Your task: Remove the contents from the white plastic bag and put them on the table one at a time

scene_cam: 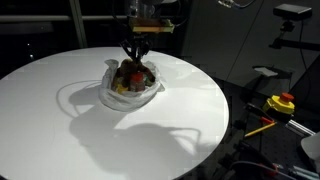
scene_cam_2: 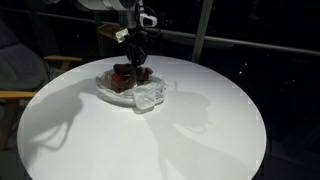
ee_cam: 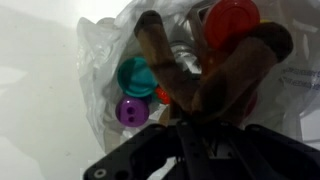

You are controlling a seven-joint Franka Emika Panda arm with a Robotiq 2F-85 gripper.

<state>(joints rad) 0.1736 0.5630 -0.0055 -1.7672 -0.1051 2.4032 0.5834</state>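
Observation:
I should release the brown plush animal on the bare table (scene_cam: pixel 184 88) between the bag and the yellow-red device.
The white plastic bag (scene_cam: pixel 112 92) (scene_cam_2: pixel 148 95) lies open near the middle of the table (scene_cam: pixel 60 120) (scene_cam_2: pixel 200 135), full of small toys. My gripper (scene_cam: pixel 134 58) (scene_cam_2: pixel 134 62) points straight down just above it in both exterior views. In the wrist view the gripper (ee_cam: pixel 190 125) is shut on the brown plush animal (ee_cam: pixel 205 75), whose limbs stick out close to the camera. Beside the plush lie a teal cup (ee_cam: pixel 135 74), a purple round piece (ee_cam: pixel 131 110), a red disc (ee_cam: pixel 232 18) and an orange bit (ee_cam: pixel 163 95). The fingertips are hidden by the plush.
The bag's crumpled edge (ee_cam: pixel 100 60) rings the toys. Off the table stand a yellow and red device (scene_cam: pixel 281 102) on a bench, and a chair (scene_cam_2: pixel 58 64) with a wooden armrest (scene_cam_2: pixel 14 97). The background is dark.

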